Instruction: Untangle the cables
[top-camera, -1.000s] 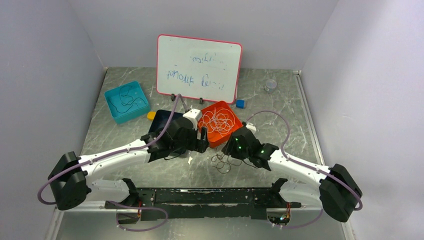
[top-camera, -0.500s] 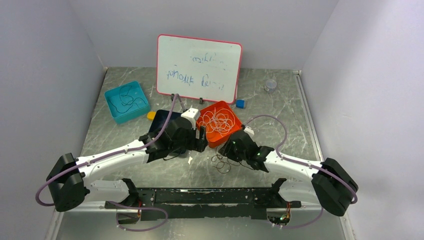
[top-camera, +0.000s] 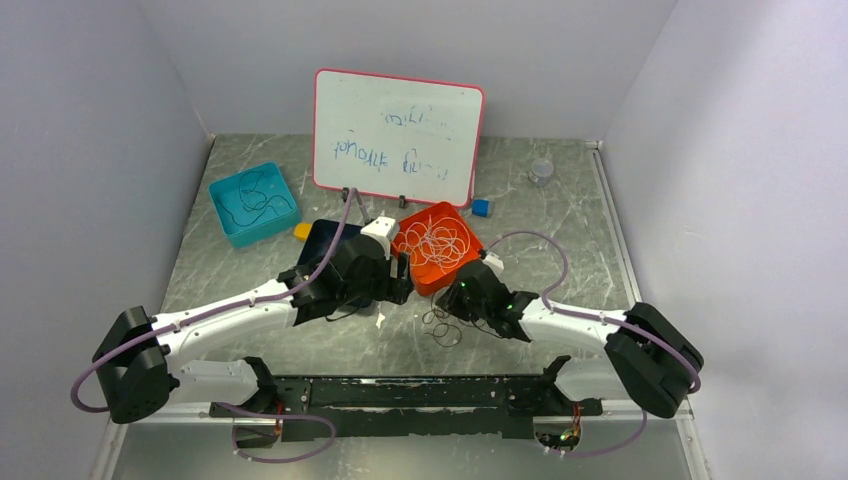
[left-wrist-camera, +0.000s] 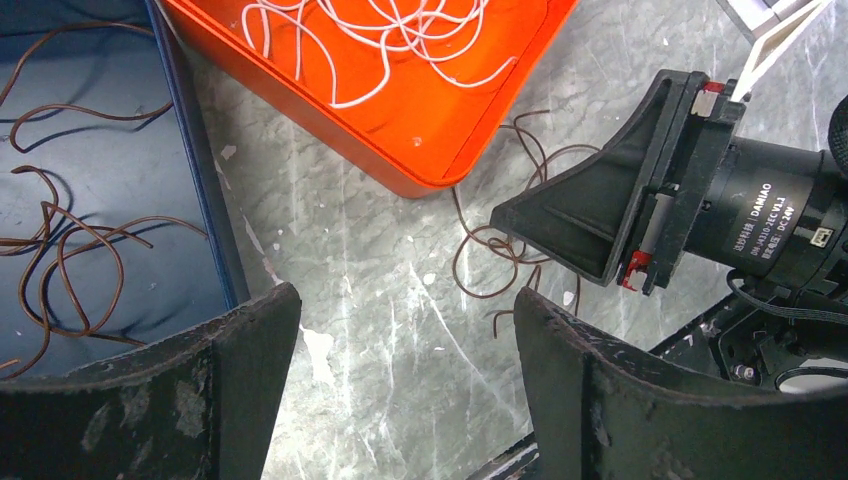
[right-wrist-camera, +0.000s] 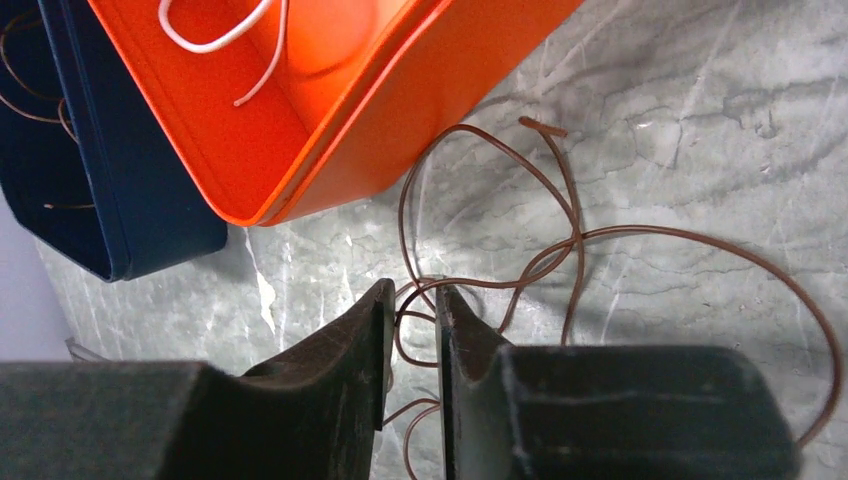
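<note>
My right gripper should open wider, take the strand of cable to the wide loop (right-wrist-camera: 482, 282) and lift it, because brown cable loops cross the narrow gap between its fingers.
A loose tangle of thin brown cables (top-camera: 440, 325) lies on the marble table just in front of the orange tray (top-camera: 424, 281). My right gripper (top-camera: 447, 300) is down on it. In the right wrist view its jaws (right-wrist-camera: 410, 290) stand a narrow gap apart, with brown cable loops (right-wrist-camera: 580, 235) passing between the fingers. White cables (top-camera: 440, 240) are coiled in the orange tray (left-wrist-camera: 400, 140). More brown cables (left-wrist-camera: 70, 250) lie in the navy tray (left-wrist-camera: 190, 150). My left gripper (left-wrist-camera: 402, 295) hangs wide open over bare table, holding nothing.
A teal tray (top-camera: 225, 225) holding a black cable (top-camera: 255, 200) sits at the back left. A whiteboard (top-camera: 398, 135) stands behind the trays. A small blue block (top-camera: 481, 208), a yellow piece (top-camera: 302, 231) and a grey cap (top-camera: 541, 170) lie around them.
My right arm has slid left and down onto the brown tangle, and its jaws have narrowed around the loops. The left gripper has stayed open in place.
</note>
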